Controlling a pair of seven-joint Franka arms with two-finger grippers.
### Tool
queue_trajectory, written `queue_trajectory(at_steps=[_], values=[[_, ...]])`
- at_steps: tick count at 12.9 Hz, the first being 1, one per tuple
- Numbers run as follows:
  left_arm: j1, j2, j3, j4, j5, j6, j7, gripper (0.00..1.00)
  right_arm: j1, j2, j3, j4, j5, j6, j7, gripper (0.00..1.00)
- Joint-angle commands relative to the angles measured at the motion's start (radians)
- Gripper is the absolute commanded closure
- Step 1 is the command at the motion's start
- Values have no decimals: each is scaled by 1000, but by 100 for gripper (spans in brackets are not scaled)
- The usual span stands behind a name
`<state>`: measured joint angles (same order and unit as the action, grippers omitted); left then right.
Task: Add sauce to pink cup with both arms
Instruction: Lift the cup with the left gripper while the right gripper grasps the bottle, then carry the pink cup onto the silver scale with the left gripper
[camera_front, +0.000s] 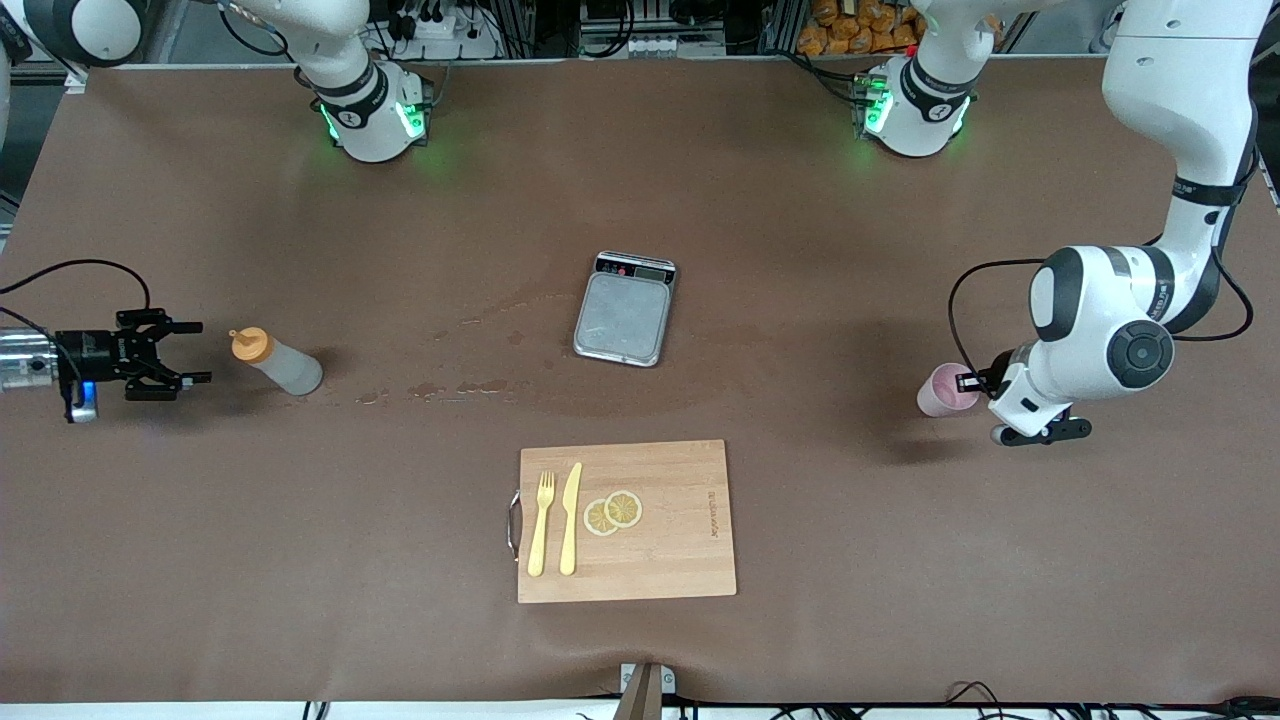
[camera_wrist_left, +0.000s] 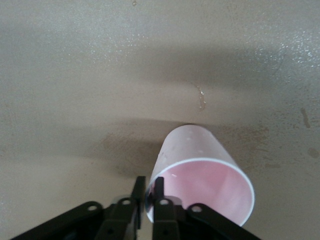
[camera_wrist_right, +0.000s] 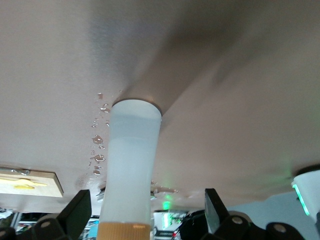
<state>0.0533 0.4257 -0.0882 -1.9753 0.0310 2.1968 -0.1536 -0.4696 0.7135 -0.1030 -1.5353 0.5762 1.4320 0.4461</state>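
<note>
The sauce bottle is next for my right gripper, which should go there and close around the middle of its body (camera_front: 283, 364) (camera_wrist_right: 131, 167), below the orange cap.
The sauce bottle (camera_front: 278, 362) stands upright toward the right arm's end of the table, with its orange cap (camera_front: 250, 345) on top. My right gripper (camera_front: 190, 352) is open and level with the cap, a short gap from it. In the right wrist view the bottle (camera_wrist_right: 131, 165) lies in line between the spread fingers (camera_wrist_right: 80, 207), untouched. The pink cup (camera_front: 945, 390) stands toward the left arm's end. My left gripper (camera_front: 968, 382) is shut on its rim. In the left wrist view (camera_wrist_left: 149, 182) one finger is inside the cup (camera_wrist_left: 195, 150) and one is outside.
A metal kitchen scale (camera_front: 625, 308) sits mid-table. A wooden cutting board (camera_front: 680, 560), nearer the front camera, holds a yellow fork (camera_front: 541, 523), a yellow knife (camera_front: 570, 518) and two lemon slices (camera_front: 613, 512). Wet spots (camera_front: 450, 388) lie between the bottle and the scale.
</note>
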Motion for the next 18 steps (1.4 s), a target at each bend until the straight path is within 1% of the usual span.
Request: queue_trajectory(at_steps=[1,4,6,8,10,12,14,16,17,18], values=[[-4,-1,-1,-1,-16,11,0,100,-15,58,6,20,65,-22,57,0],[-4,-21,-8,3,-16,-5,6,100,-23,99,6,23,117,-38,77,0],[3,-83,-82,6,-29,-104,-9,100,-29,125,6,23,158,-38,77,0],[0,-132,-148,6,-46,-121,-53,100,-41,158,6,26,171,-36,75,0],[0,-163,-226,7,-48,-121,-105,100,-46,168,6,27,178,-33,77,0],[0,-174,-324,12,-46,-121,-248,100,-44,188,6,27,192,-33,77,0],[-1,-177,-459,15,-40,-121,-404,100,-35,190,9,24,191,-36,80,0],[-7,-171,-559,33,-37,-121,-547,100,-26,196,12,17,191,-36,82,0],[-24,-165,-600,44,-36,-120,-617,100,-18,205,12,17,191,-36,82,0],[-59,-156,-608,59,-34,-118,-685,100,-12,211,12,17,191,-36,82,0]])
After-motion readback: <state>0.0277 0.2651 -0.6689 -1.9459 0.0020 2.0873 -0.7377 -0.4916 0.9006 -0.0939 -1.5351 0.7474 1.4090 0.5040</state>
